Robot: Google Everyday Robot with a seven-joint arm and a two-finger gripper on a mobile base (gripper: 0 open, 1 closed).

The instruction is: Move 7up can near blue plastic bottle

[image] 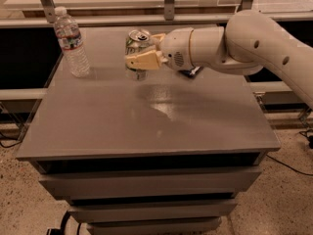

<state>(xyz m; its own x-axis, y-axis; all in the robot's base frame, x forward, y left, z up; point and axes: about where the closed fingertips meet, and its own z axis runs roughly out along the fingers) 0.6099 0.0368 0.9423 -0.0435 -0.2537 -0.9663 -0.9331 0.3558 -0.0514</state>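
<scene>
The robot's gripper should put the 7up can upright on the grey table [96, 75], beside the base of the plastic bottle. The can is now just above the table.
The 7up can [137, 42], pale silver with green marks and a pull-tab top, is held upright in my gripper [142, 53] just above the grey table [146, 116], left of centre at the back. The cream fingers [143, 61] close around the can's sides. The plastic bottle [71, 42], clear with a white cap and a red, white and blue label, stands upright at the table's back left, about a hand's width left of the can. My white arm [244, 43] reaches in from the right.
A flat dark-blue packet [190, 72] lies on the table under my wrist, mostly hidden. A metal rail with posts [168, 4] runs behind the table. Drawers [146, 190] sit below the tabletop. Cables [293, 165] lie on the floor at right.
</scene>
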